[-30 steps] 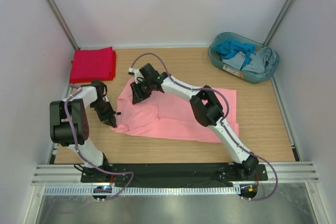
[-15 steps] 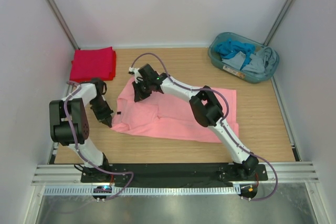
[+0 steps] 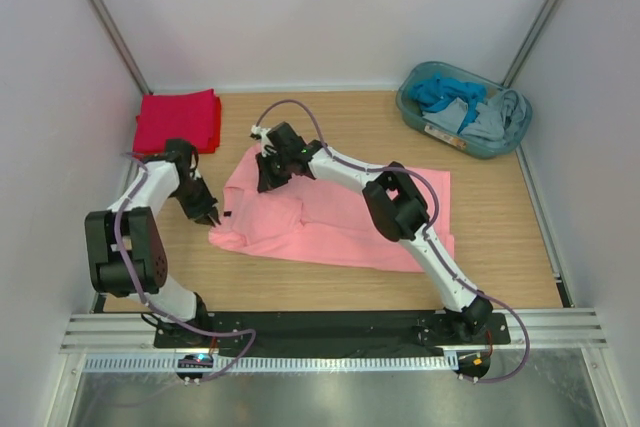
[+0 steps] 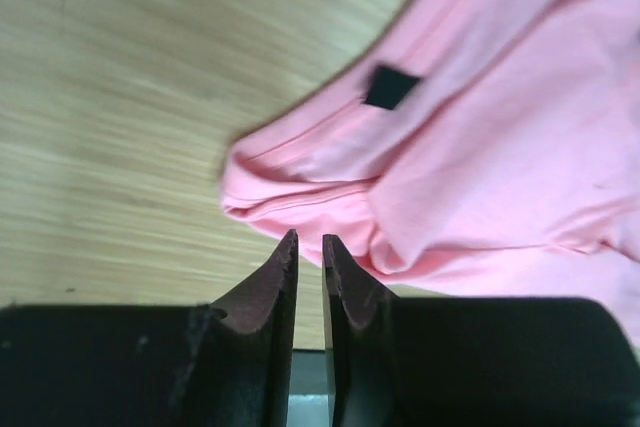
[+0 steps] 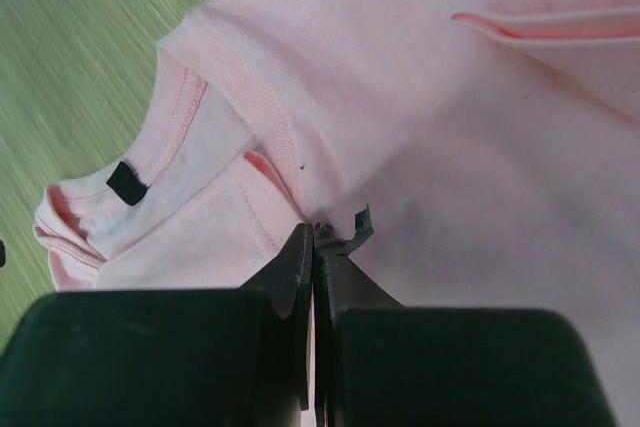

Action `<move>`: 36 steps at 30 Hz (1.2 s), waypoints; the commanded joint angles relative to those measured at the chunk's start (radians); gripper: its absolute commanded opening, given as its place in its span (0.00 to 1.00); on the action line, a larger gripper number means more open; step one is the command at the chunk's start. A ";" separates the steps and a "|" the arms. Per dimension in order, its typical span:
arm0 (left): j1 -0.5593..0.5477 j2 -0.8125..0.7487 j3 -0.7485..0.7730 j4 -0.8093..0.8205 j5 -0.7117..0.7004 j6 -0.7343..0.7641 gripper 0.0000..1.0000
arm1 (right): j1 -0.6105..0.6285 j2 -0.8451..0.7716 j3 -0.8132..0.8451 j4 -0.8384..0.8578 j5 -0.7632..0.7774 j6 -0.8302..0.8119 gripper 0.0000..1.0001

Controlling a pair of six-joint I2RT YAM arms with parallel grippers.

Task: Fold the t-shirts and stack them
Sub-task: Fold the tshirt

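I can see the pink t-shirt's collar bunches up at the corner near its dark label, so I need to pinch the collar's fold there [image 4: 322, 195] with my left gripper and draw it straight.
The salmon-pink t-shirt [image 3: 340, 222] lies spread and rumpled across the middle of the table. Its dark neck label [image 4: 390, 87] shows near the left edge, and also in the right wrist view [image 5: 127, 183]. The bright red t-shirt [image 3: 178, 122] lies folded at the back left. My left gripper [image 3: 210, 217] hovers at the pink shirt's left edge. In its wrist view the left gripper [image 4: 308, 239] shows only a narrow slit with no cloth in it. My right gripper [image 3: 266, 182] is over the shirt's back left part, near the collar. In its wrist view the right gripper [image 5: 315, 229] is shut on a pinch of pink cloth.
A teal basket [image 3: 410, 107] holding blue and grey clothes stands at the back right. White walls close in the table at the left, back and right. Bare wood shows between the red shirt and the pink one.
My left gripper has moved back and a little left, off the shirt's near-left corner. The shirt's left edge has shifted slightly left. My right gripper stays pinched near the collar.
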 commanded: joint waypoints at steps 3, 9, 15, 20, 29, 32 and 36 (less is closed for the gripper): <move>-0.027 0.009 -0.002 0.078 0.106 0.096 0.18 | -0.007 -0.068 -0.026 0.054 -0.007 0.033 0.01; -0.070 0.015 -0.030 0.057 0.043 0.136 0.21 | -0.006 -0.062 -0.023 0.072 -0.012 0.052 0.01; -0.079 0.079 0.007 0.057 -0.011 0.148 0.29 | -0.006 -0.062 -0.031 0.085 -0.021 0.061 0.01; -0.122 0.090 0.026 0.083 -0.006 0.162 0.31 | -0.006 -0.062 -0.042 0.091 -0.024 0.061 0.01; -0.162 0.114 0.000 0.097 -0.023 0.179 0.28 | -0.007 -0.046 -0.022 0.088 -0.027 0.067 0.01; -0.162 0.130 0.001 0.089 -0.049 0.172 0.28 | -0.014 -0.043 -0.020 0.085 -0.032 0.069 0.01; -0.165 0.156 0.018 0.081 -0.066 0.160 0.27 | -0.015 -0.045 -0.022 0.085 -0.036 0.063 0.01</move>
